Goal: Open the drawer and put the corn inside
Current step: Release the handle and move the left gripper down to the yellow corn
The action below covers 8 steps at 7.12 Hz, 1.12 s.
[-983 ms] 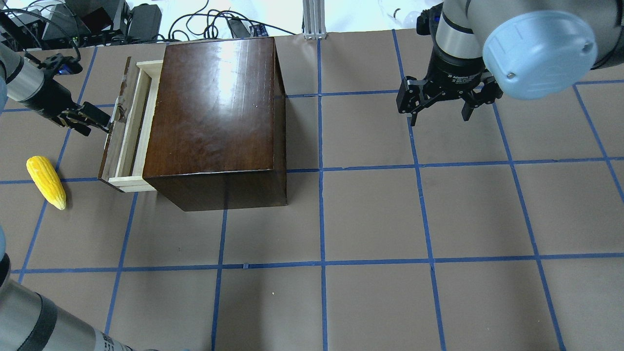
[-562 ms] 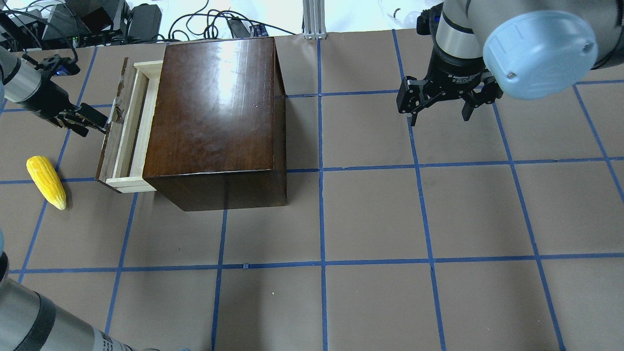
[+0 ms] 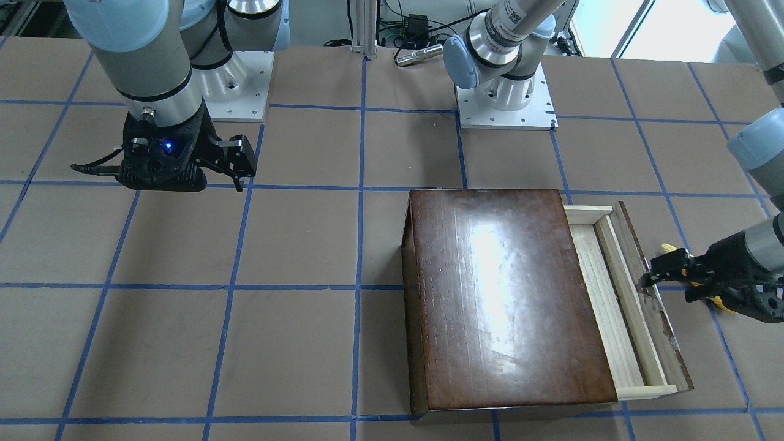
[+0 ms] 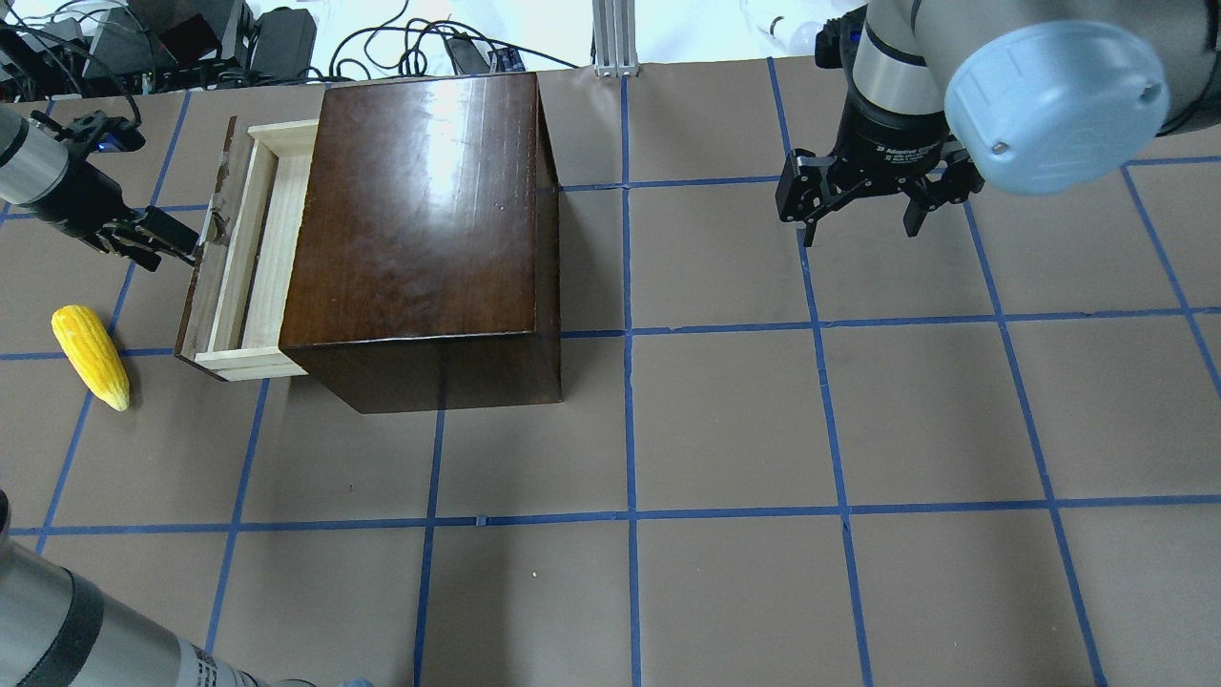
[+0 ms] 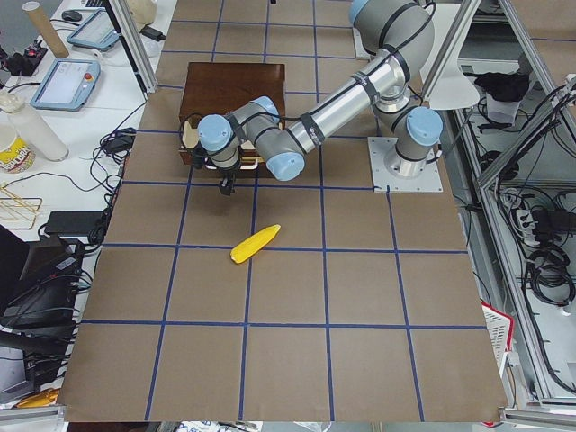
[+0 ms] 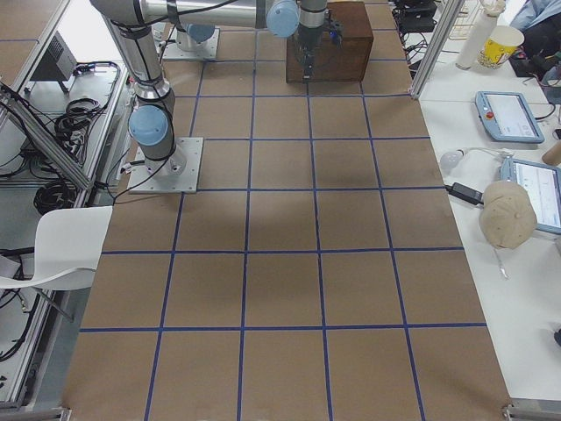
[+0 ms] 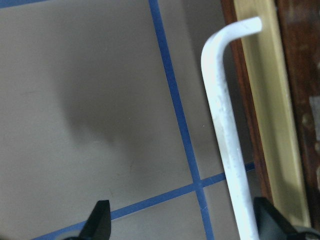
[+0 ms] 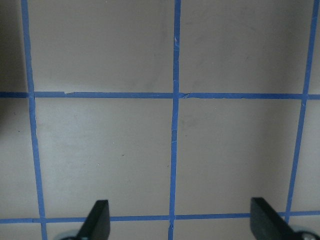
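I will next take my left gripper off the drawer's handle and close it around the middle of the corn (image 3: 718, 302) that lies beside the drawer.
The drawer (image 4: 256, 250) is partly pulled out of the left side of the dark-brown box (image 4: 420, 219), its pale-wood tray showing empty. My left gripper (image 4: 175, 244) is at the drawer's front panel. In the left wrist view its fingers stand wide apart, and the whitish handle (image 7: 220, 115) runs between them, close to the right finger (image 7: 267, 220). The corn (image 4: 91, 356) lies on the table to the left of the drawer front, apart from it; it also shows in the exterior left view (image 5: 255, 244). My right gripper (image 4: 863, 215) is open and empty, hovering over the table far to the right.
The table is brown with a blue tape grid (image 4: 630, 515). Cables and equipment (image 4: 191, 38) lie beyond the far edge. The robot bases (image 3: 505, 98) stand on the robot's side of the box.
The drawer has slid further out of the box to the left, and my left gripper has moved left with the handle. The corn and right arm have not moved.
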Available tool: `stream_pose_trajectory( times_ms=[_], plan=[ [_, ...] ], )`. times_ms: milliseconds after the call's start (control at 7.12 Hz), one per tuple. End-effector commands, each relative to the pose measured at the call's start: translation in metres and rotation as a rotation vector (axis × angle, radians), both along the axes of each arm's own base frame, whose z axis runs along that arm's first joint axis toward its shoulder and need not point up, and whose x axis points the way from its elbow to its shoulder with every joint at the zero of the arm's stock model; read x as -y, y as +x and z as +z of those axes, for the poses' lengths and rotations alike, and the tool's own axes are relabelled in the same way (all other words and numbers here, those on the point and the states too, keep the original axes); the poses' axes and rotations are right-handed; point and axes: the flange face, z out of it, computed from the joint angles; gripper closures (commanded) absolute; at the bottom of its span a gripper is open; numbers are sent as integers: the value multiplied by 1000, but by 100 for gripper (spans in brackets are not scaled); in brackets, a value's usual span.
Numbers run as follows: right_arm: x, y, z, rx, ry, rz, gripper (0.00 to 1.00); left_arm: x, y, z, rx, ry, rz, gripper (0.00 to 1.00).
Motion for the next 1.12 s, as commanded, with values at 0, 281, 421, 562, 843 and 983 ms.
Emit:
stream_pose_trajectory(
  times_ms=[0, 281, 421, 562, 843, 983],
  plan=[
    [0, 0, 0, 0, 0, 0, 0, 0, 3, 0, 7, -3, -11, 0],
    [0, 0, 0, 0, 1, 0, 0, 4, 7, 9, 21, -11, -32, 0],
    [0, 0, 1, 0, -2, 0, 0, 0, 5, 25, 28, -20, -25, 0],
    [-1, 0, 1, 0, 0, 0, 0, -3, 11, 38, 34, -23, -13, 0],
    [0, 0, 0, 0, 1, 0, 0, -13, 52, 67, 56, -44, 56, 0],
    [0, 0, 0, 0, 1, 0, 0, -17, 64, 75, 115, -14, 119, 0]
  ],
)
